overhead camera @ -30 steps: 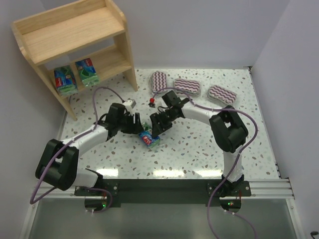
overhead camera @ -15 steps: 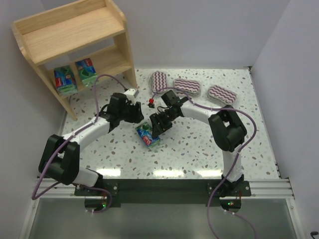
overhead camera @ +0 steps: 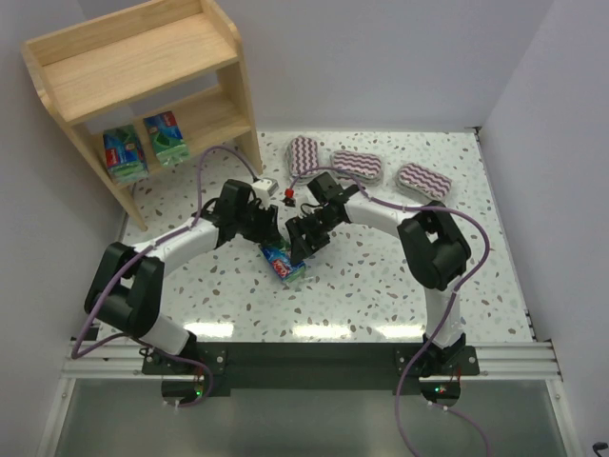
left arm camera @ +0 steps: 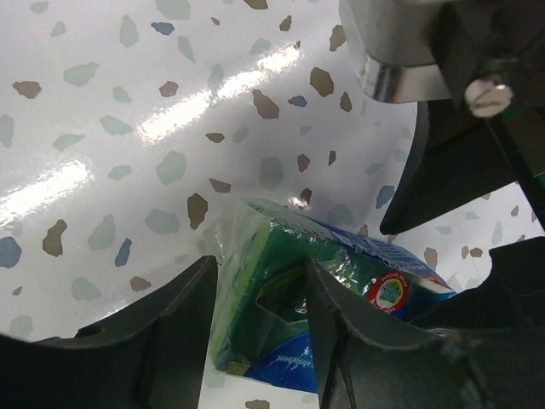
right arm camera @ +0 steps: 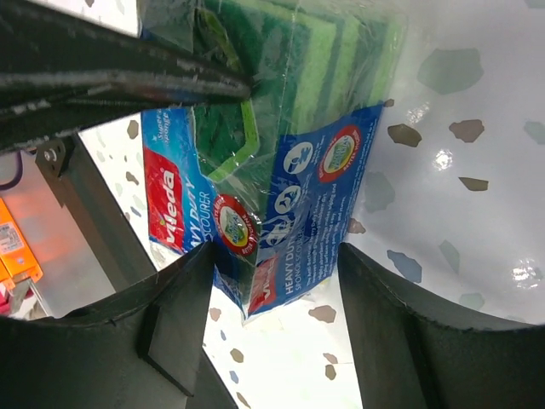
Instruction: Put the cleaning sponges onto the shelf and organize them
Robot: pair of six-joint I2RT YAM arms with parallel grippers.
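Note:
The sponge pack's labelled end points away from the shelf; next my left gripper pinches the pack's green end (left arm camera: pixel 244 285), swinging it around before shelving.
One green-blue sponge pack (overhead camera: pixel 284 262) with a red label sits mid-table between both grippers. My right gripper (overhead camera: pixel 296 248) is shut on its labelled end; in the right wrist view both fingertips touch the pack (right arm camera: pixel 281 128). My left gripper (overhead camera: pixel 269 236) is open at the pack's other end; in the left wrist view the green end (left arm camera: pixel 255 281) lies between the fingers (left arm camera: pixel 162 332). Two more green-blue packs (overhead camera: pixel 122 152) (overhead camera: pixel 167 136) stand on the wooden shelf's (overhead camera: pixel 143 57) lower tier. Three zigzag packs (overhead camera: pixel 304 154) (overhead camera: pixel 357 165) (overhead camera: pixel 424 181) lie on the table at the back.
The shelf stands at the back left, its front leg (overhead camera: pixel 249 143) near the left arm's cable. A small red-and-black part at the end of the right arm's cable shows just behind the grippers. White walls close in the table at the left, back and right.
My left gripper swung away toward the back, then came in again over the pack's end. The pack shifted slightly toward the back left. The right arm has barely moved.

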